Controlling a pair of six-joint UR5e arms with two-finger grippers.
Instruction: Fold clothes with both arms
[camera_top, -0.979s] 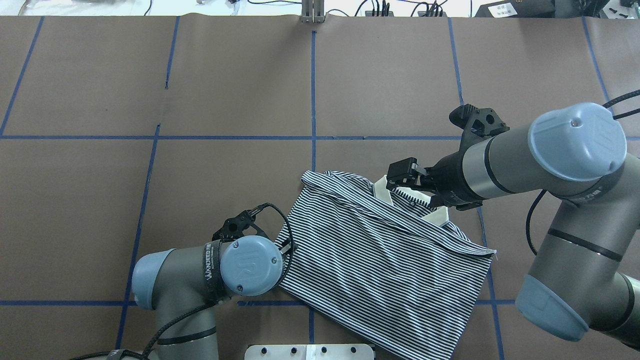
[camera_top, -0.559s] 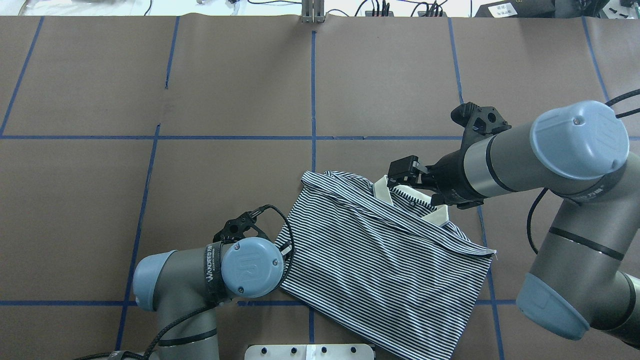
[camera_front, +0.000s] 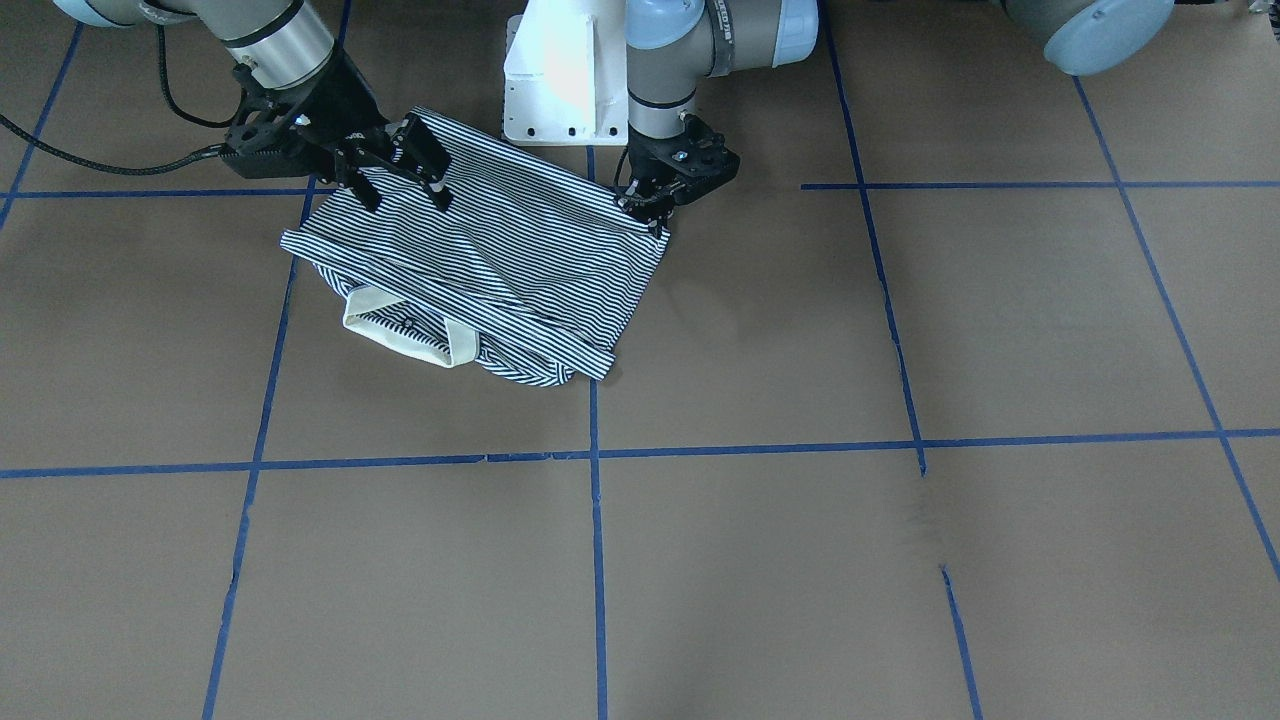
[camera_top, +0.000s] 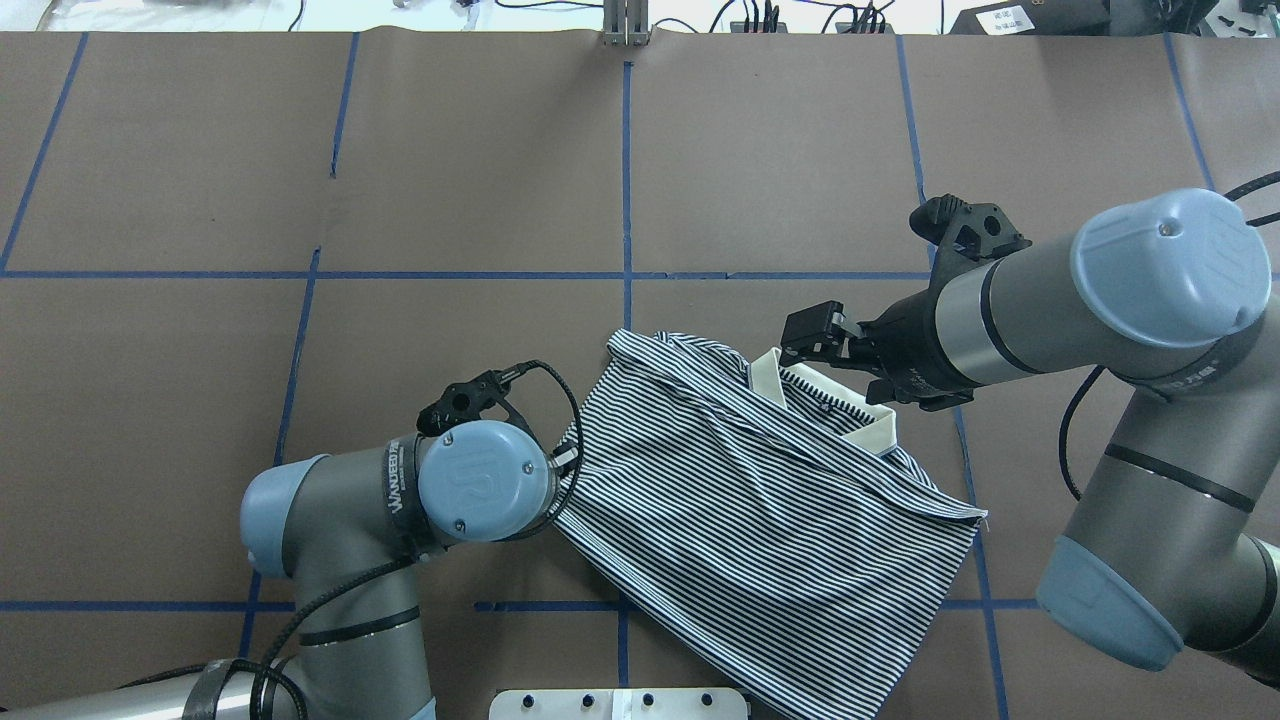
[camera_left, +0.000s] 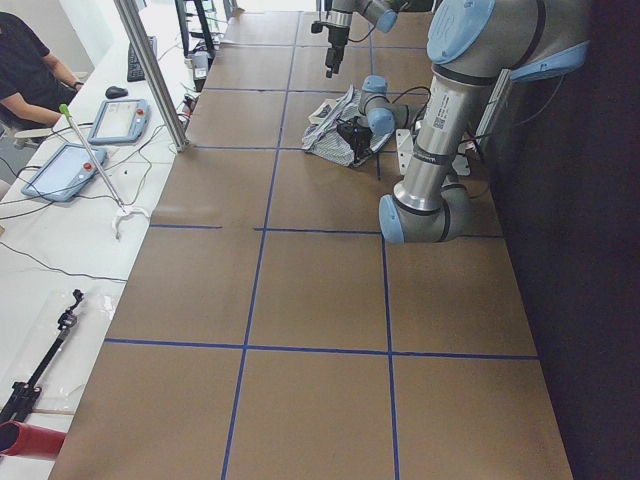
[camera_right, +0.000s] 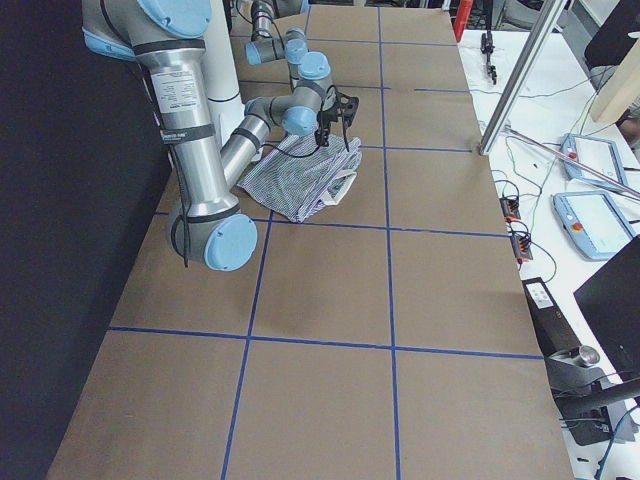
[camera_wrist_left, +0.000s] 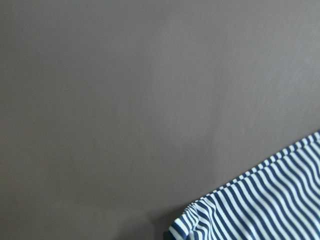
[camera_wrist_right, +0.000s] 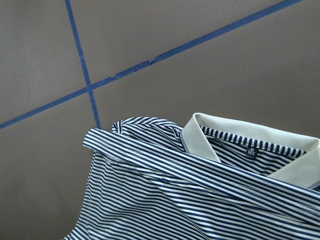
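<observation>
The striped polo shirt is to go over the blue tape crossing (camera_front: 642, 420), just beyond its far edge. Next, my left gripper lets go of it there.
The striped polo shirt (camera_top: 760, 500) lies folded on the brown table near the robot, its cream collar (camera_top: 830, 400) on the far side. It also shows in the front view (camera_front: 480, 250). My left gripper (camera_front: 645, 207) is shut on the shirt's near left corner; in the overhead view it is hidden under its own wrist (camera_top: 485, 480). My right gripper (camera_front: 400, 185) is open and empty, well above the shirt near the collar (camera_front: 400, 335); it also shows in the overhead view (camera_top: 812, 340). The right wrist view shows the collar (camera_wrist_right: 250, 145) and no fingers.
The white pedestal base (camera_front: 560, 80) stands right behind the shirt. Blue tape lines (camera_top: 627, 200) grid the brown table. A metal post (camera_left: 150, 70) and the operators' desk with tablets (camera_left: 60, 170) stand past the table's far edge.
My left arm has moved left and away from the robot, dragging the shirt's corner with it. My right gripper has drawn back a little from the collar.
</observation>
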